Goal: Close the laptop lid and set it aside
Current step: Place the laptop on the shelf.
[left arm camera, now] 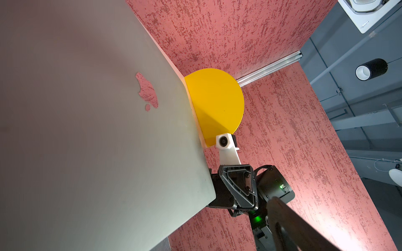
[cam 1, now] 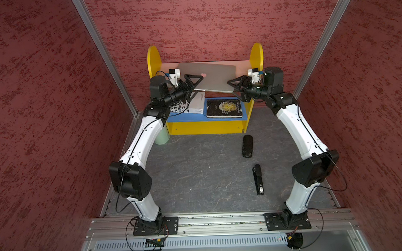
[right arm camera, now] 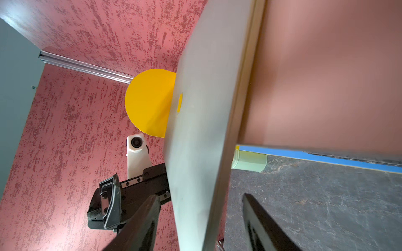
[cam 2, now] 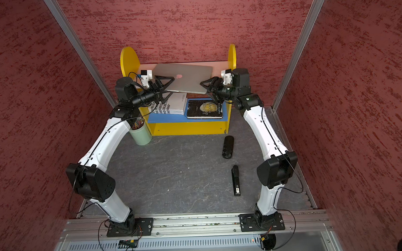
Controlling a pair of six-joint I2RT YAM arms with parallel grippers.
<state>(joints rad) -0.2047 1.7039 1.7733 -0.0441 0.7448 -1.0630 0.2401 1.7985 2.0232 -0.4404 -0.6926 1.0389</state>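
Observation:
The laptop sits crooked with its near edge sticking out past the shelf, so my left gripper and my right gripper will take its near corners (cam 1: 196,89) and push it straight.
The laptop (cam 1: 213,80) is closed, its silver laptop lid (cam 2: 186,79) with the apple logo facing up. It lies tilted on the yellow shelf, far part resting on the pink top board (cam 1: 241,67). My left gripper (cam 1: 192,87) stands open around the laptop's near left corner; in the left wrist view the laptop lid (left arm camera: 87,130) fills the left half of the frame and only one of the fingers (left arm camera: 289,226) shows. My right gripper (right arm camera: 200,226) is open around the laptop's right edge (right arm camera: 202,173), with a gap on each side.
On the shelf (cam 1: 207,127) under the laptop lie a white book (cam 1: 195,105) and a black-covered book (cam 1: 223,108). A green cup of pencils (cam 2: 139,133) stands left of the shelf. A black case (cam 1: 247,146) and a black stapler (cam 1: 258,179) lie on the grey table.

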